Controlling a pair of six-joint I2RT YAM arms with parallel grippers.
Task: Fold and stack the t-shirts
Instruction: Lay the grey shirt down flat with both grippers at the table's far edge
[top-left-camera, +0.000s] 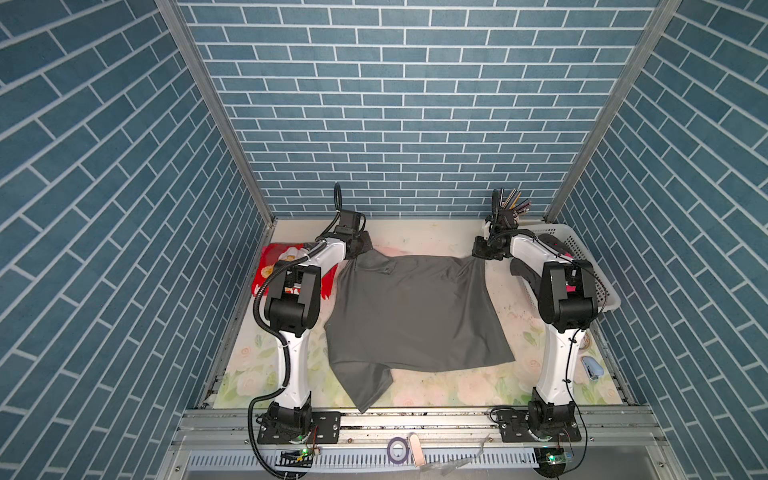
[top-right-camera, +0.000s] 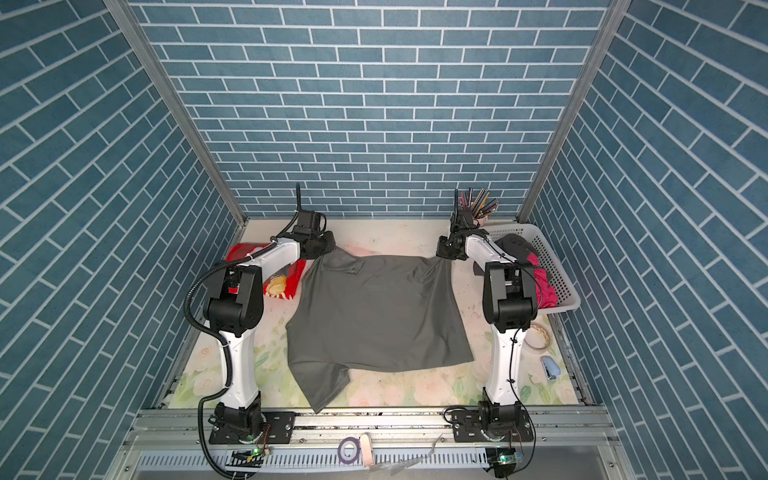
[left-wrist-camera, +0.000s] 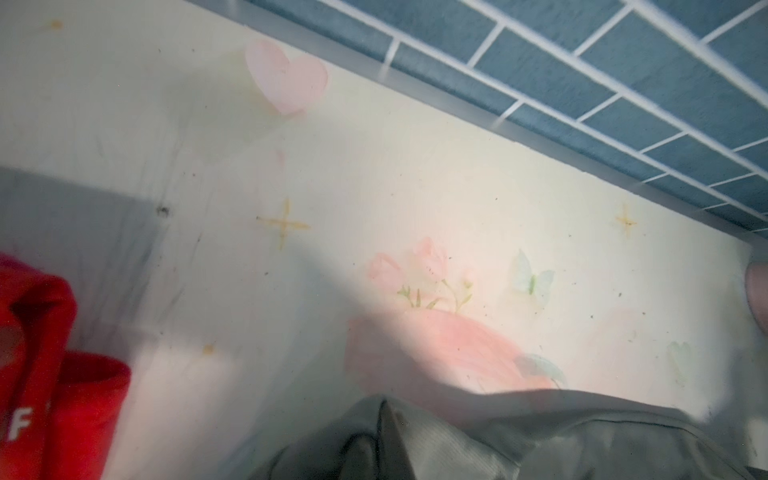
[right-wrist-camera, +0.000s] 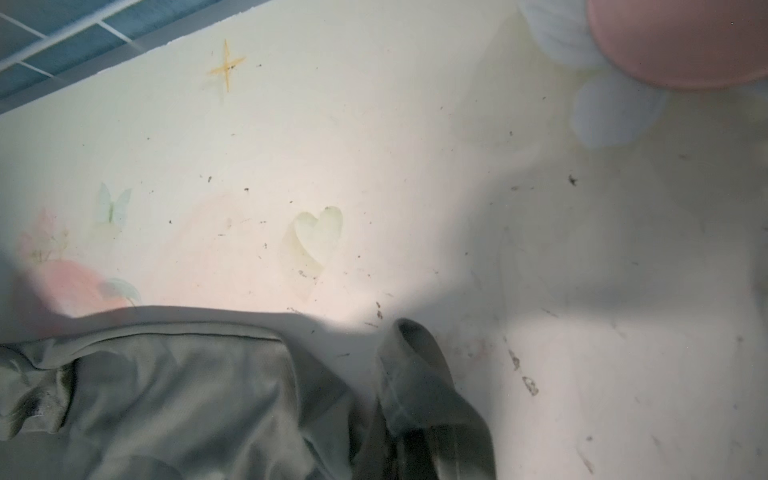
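The grey t-shirt's far hem corner is bunched up at my right gripper, so next I put the shirt down, open and grab the hem's edge (top-left-camera: 487, 276) close by before I fold it.
A plain dark grey t-shirt (top-left-camera: 415, 316) (top-right-camera: 374, 307) lies spread over the middle of the table, one sleeve hanging toward the front edge. Its two far corners are lifted. My left gripper (top-left-camera: 360, 254) (top-right-camera: 328, 250) is shut on the far left corner, and in the left wrist view the grey cloth (left-wrist-camera: 540, 440) bunches around the left gripper (left-wrist-camera: 384, 449). At the far right corner my right gripper (top-left-camera: 478, 254) (top-right-camera: 442, 253) (right-wrist-camera: 399, 449) is shut on grey fabric (right-wrist-camera: 187, 395). A red t-shirt with a teddy-bear print (top-left-camera: 270, 270) (top-right-camera: 286, 282) (left-wrist-camera: 41, 374) lies folded at the far left, partly under the left arm.
A white perforated basket (top-left-camera: 557, 226) (top-right-camera: 552, 257) at the right holds a dark shirt (top-right-camera: 513, 245) and a magenta one (top-right-camera: 544, 282). Behind it stands a pen holder (top-left-camera: 513, 203). A tape roll (top-right-camera: 538, 334) and a blue stapler (top-right-camera: 550, 368) lie near the right arm's base.
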